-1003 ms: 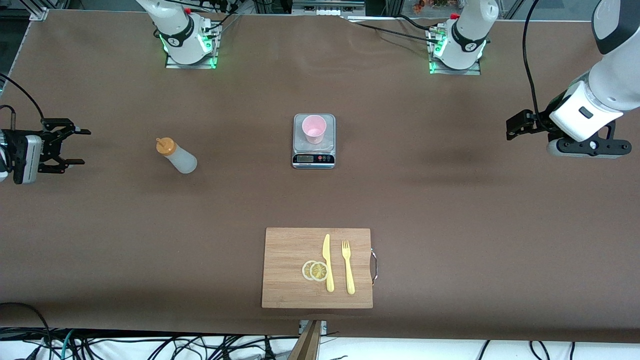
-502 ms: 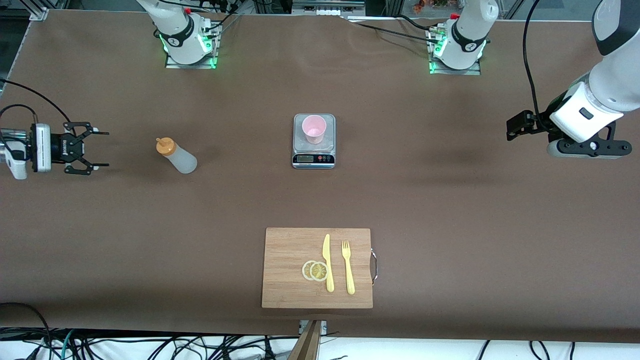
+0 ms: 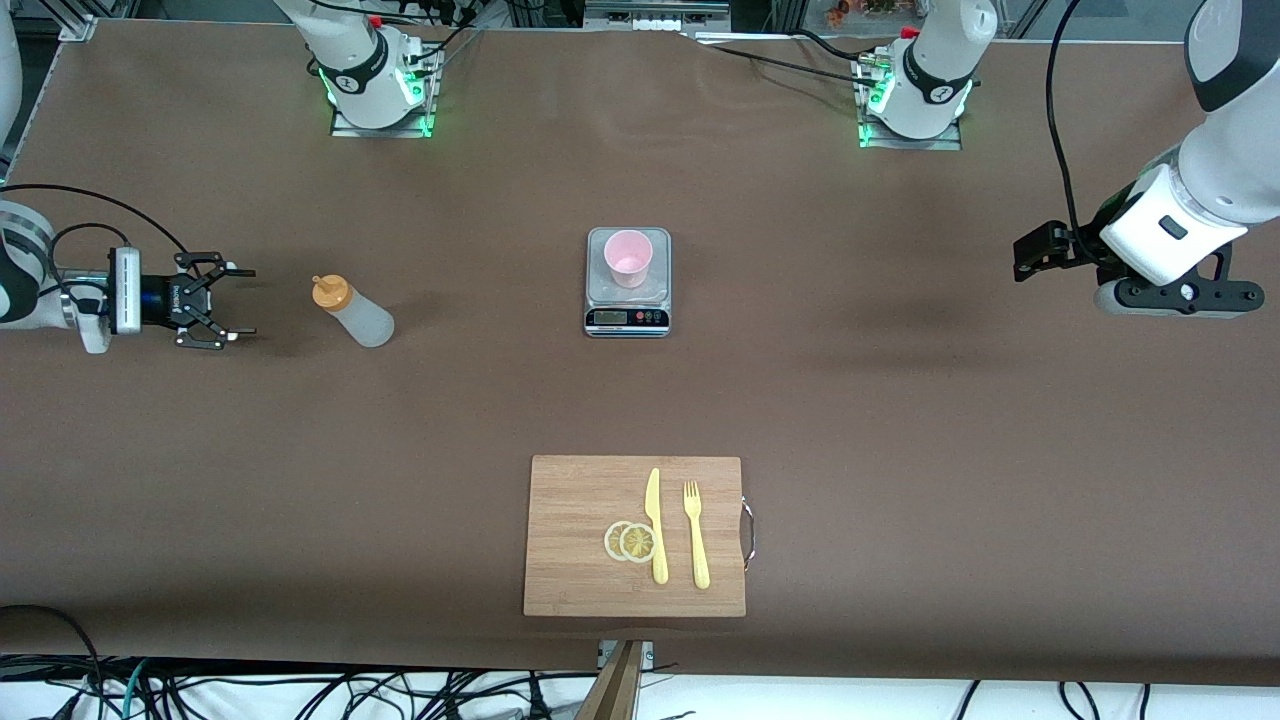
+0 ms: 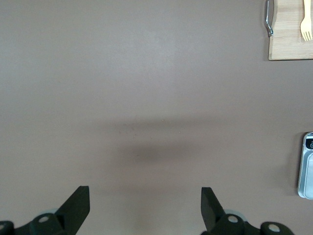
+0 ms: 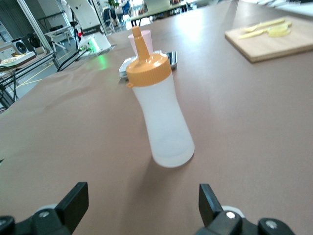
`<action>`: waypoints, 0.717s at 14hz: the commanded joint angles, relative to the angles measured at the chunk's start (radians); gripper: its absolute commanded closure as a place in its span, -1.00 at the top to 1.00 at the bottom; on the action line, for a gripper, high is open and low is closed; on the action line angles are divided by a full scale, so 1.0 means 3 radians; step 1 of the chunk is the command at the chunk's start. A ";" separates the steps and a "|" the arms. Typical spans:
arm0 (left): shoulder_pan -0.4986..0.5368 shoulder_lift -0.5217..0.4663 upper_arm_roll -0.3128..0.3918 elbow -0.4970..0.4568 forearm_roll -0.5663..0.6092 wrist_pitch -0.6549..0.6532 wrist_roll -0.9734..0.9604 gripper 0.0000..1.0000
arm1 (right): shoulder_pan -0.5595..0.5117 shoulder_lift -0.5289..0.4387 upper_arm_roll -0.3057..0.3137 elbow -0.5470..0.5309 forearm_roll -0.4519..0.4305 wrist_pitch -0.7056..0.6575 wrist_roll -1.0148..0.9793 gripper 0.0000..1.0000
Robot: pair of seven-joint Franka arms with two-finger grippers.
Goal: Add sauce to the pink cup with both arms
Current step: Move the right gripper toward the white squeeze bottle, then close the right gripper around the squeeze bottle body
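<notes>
My right gripper should next close around the middle of the sauce bottle's white body point(image 3: 360, 316) point(image 5: 164, 123), under the orange nozzle cap.
The sauce bottle point(image 3: 355, 312), translucent white with an orange nozzle cap, stands upright on the brown table toward the right arm's end. The pink cup point(image 3: 628, 257) sits on the grey scale point(image 3: 627, 305) at mid-table. My right gripper point(image 3: 240, 301) is open and low, level with the bottle and a short gap from it, pointing at it. In the right wrist view the bottle point(image 5: 159, 115) stands ahead of that open gripper point(image 5: 142, 193), with the cup point(image 5: 149, 41) past the nozzle. My left gripper point(image 3: 1030, 255) waits open over bare table at the left arm's end, empty point(image 4: 144, 196).
A wooden cutting board point(image 3: 590, 590) lies nearer the front camera than the scale, with lemon slices point(image 3: 630, 541), a yellow knife point(image 3: 655, 525) and a fork point(image 3: 697, 535). In the left wrist view the board's corner point(image 4: 288, 49) and the scale's edge point(image 4: 307, 166) show.
My right gripper has moved along the table toward the sauce bottle, closing most of the gap, and has stayed open. The left arm has not moved.
</notes>
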 commanded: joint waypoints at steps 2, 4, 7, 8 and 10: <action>0.0015 0.0046 -0.0011 0.0088 0.0024 -0.0056 -0.0007 1.00 | -0.0005 -0.0004 0.0096 -0.0152 0.0291 -0.0046 -0.0241 1.00; 0.0015 0.0051 -0.0011 0.0088 0.0024 -0.0056 -0.0006 1.00 | 0.0000 0.0042 0.0153 -0.0234 0.0383 -0.0056 -0.0349 1.00; 0.0020 0.0056 -0.0011 0.0088 0.0024 -0.0056 -0.0006 1.00 | 0.0000 0.0113 0.0229 -0.0311 0.0475 -0.0061 -0.0538 1.00; 0.0020 0.0056 -0.0011 0.0088 0.0024 -0.0056 -0.0006 1.00 | 0.0005 0.0129 0.0260 -0.0336 0.0506 -0.0061 -0.0548 1.00; 0.0020 0.0061 -0.0011 0.0088 0.0024 -0.0056 -0.0006 1.00 | 0.0010 0.0134 0.0316 -0.0387 0.0511 -0.0051 -0.0569 1.00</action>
